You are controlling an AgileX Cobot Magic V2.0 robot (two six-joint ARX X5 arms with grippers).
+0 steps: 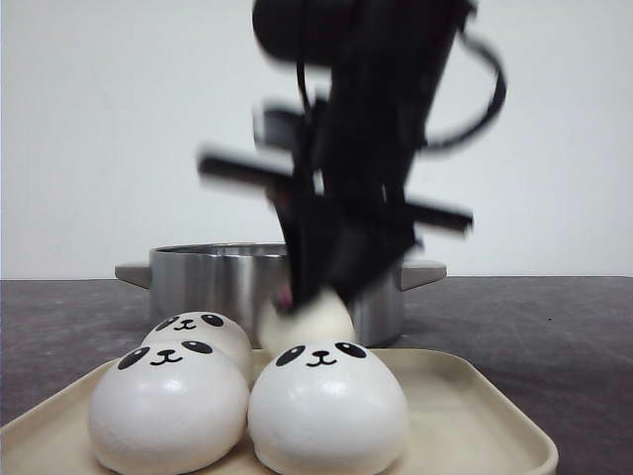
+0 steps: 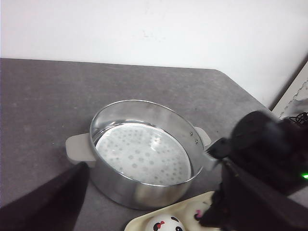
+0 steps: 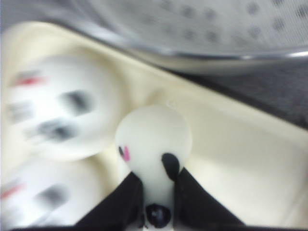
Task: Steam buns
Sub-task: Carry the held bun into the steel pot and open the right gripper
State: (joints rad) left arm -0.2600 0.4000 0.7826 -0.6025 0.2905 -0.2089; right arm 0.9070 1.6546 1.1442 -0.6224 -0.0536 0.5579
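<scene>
Next, I open my right gripper to let go of the first bun on the perforated plate inside the steel steamer pot (image 1: 334, 265).
Three white panda-face buns sit on a cream tray (image 1: 475, 406): front left (image 1: 168, 406), front right (image 1: 326, 406) and back left (image 1: 203, 332). My right gripper (image 1: 312, 297) is shut on the fourth bun (image 1: 318, 322) and holds it just above the tray's back, near the pot. In the right wrist view the black fingers (image 3: 192, 197) pinch this bun (image 3: 154, 134), squeezing it narrow. The steel steamer pot (image 1: 218, 277) stands behind the tray. Its perforated plate (image 2: 142, 154) holds nothing. My left gripper (image 2: 149, 202) hovers open and empty on the near side of the pot.
The pot has grey handles on both sides (image 2: 77, 149). The dark grey tabletop (image 2: 48, 96) runs to a white wall. My blurred right arm (image 2: 264, 168) hangs over the tray's back edge, close to the pot's rim.
</scene>
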